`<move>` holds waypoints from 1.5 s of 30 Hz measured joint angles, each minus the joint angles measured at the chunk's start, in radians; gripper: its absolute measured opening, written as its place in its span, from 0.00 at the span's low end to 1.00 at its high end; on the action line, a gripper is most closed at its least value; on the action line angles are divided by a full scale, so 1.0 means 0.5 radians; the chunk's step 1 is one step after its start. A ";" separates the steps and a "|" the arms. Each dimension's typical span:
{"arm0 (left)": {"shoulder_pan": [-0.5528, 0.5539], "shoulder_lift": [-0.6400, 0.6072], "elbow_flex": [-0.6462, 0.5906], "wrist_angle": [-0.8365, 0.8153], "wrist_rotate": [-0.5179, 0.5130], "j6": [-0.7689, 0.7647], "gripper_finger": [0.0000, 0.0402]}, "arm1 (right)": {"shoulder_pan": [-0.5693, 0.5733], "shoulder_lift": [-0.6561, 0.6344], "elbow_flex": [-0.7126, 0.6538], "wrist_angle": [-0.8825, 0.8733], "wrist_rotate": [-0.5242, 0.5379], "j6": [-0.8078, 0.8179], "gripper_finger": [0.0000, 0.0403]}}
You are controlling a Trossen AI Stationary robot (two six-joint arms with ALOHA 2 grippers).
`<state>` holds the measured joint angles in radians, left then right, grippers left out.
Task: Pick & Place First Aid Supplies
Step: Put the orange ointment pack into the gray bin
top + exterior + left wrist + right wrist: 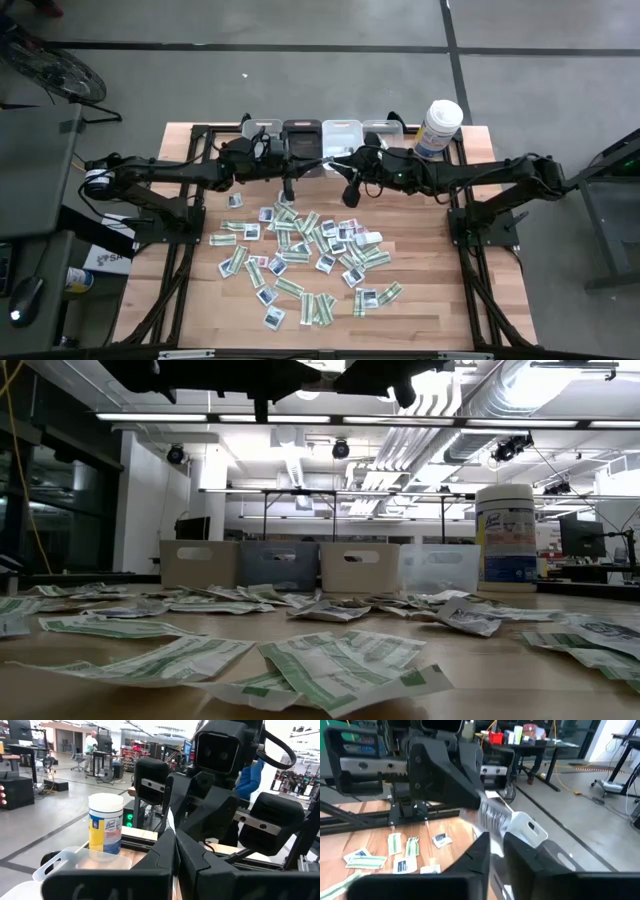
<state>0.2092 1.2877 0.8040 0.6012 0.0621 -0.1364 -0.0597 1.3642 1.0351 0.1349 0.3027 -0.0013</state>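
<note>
The small white packet, now high above the table's far middle, will be let go by my left gripper inside the beige bin [264, 145] next to the dark bin.
Both arms meet tip to tip high above the far middle of the table, just in front of the bins. My left gripper [326, 163] is shut on a small white packet [494, 817], one of the first aid supplies. My right gripper [496, 847] faces it from the right, its fingers a little apart, with the packet's near end in the gap between them. Many more green-and-white and white-and-blue packets [300, 250] lie flat, scattered over the middle of the wooden table [450, 290]. My left gripper pinches the far end of the packet [485, 809] between its two fingers, coming level from the table's left. The packet is held clear, high above the table. Whether my right gripper's fingers [522, 852] touch the packet's other end, I cannot tell.
A row of small bins [322, 131] stands along the far edge, beige, dark, white and clear. A tall white canister with a blue label [440, 128] stands at its right end. The arms' frames run along both table sides.
</note>
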 joint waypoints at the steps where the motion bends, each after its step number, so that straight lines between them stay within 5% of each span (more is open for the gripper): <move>1: 0.001 0.000 0.000 0.000 -0.013 0.000 0.00 | 0.000 -0.007 0.000 -0.030 0.001 0.014 0.17; 10: 0.002 0.000 0.000 -0.066 -0.295 0.049 0.00 | 0.000 -0.180 -0.001 -0.337 0.285 0.062 0.37; 23: 0.263 -0.121 0.000 -1.034 -1.078 -0.151 0.00 | -0.126 -0.376 -0.001 -0.779 0.362 0.316 0.39; 33: 0.584 -0.045 0.000 -1.640 -1.154 -0.813 0.00 | -0.178 -0.377 -0.001 -0.854 0.347 0.321 0.39; 45: 0.891 0.184 0.000 -1.643 -0.760 -0.993 0.03 | -0.345 -0.377 -0.001 -0.883 0.236 0.302 0.39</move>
<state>0.6549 1.3797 0.8040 -0.2203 -0.3181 -0.6326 -0.2323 1.1755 1.0348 -0.3069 0.4209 0.1496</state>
